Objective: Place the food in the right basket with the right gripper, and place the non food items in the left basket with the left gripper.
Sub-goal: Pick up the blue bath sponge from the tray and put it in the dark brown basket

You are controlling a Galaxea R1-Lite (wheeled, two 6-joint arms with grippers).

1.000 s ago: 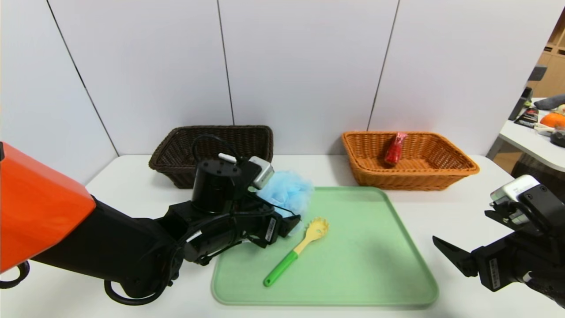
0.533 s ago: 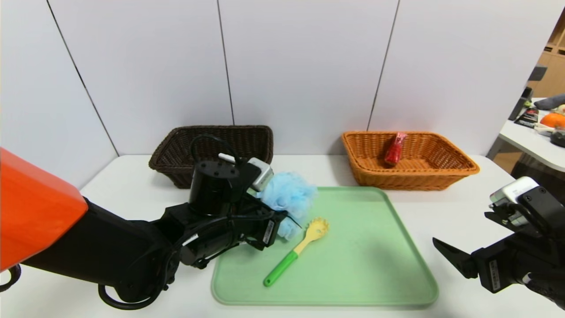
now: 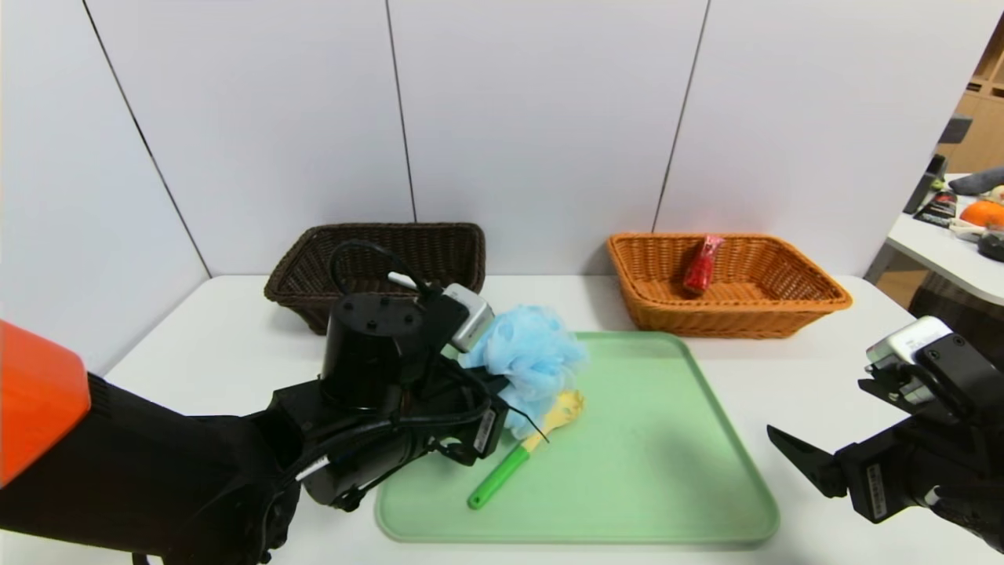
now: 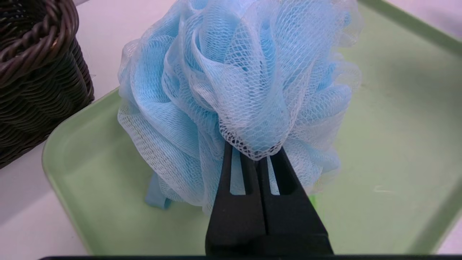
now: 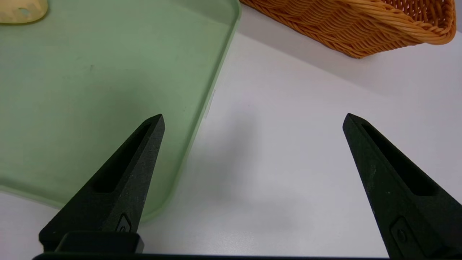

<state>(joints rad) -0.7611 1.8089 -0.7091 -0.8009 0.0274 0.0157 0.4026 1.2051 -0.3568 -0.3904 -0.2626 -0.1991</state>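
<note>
Next, I let go of the blue mesh bath sponge with my left gripper in the middle of the dark brown basket (image 3: 410,259).
A blue mesh bath sponge (image 3: 532,357) (image 4: 238,83) hangs just above the green tray (image 3: 667,471), pinched in my left gripper (image 3: 510,400) (image 4: 257,155), which is shut on its netting. Under it lies a pasta spoon (image 3: 510,463) with a yellow head and green handle. The dark brown left basket (image 3: 314,275) stands behind my left arm. The orange right basket (image 3: 784,302) holds a red food packet (image 3: 700,264). My right gripper (image 3: 792,463) (image 5: 252,119) hovers open over the bare table, right of the tray.
The white table (image 3: 800,377) meets a white wall behind the baskets. A side table with clutter (image 3: 973,220) stands at the far right. The tray's edge (image 5: 213,90) lies close to my right gripper's finger.
My left gripper has shut on the blue sponge and lifted it up and a little right, so it now covers the spoon's head. The right arm has barely moved.
</note>
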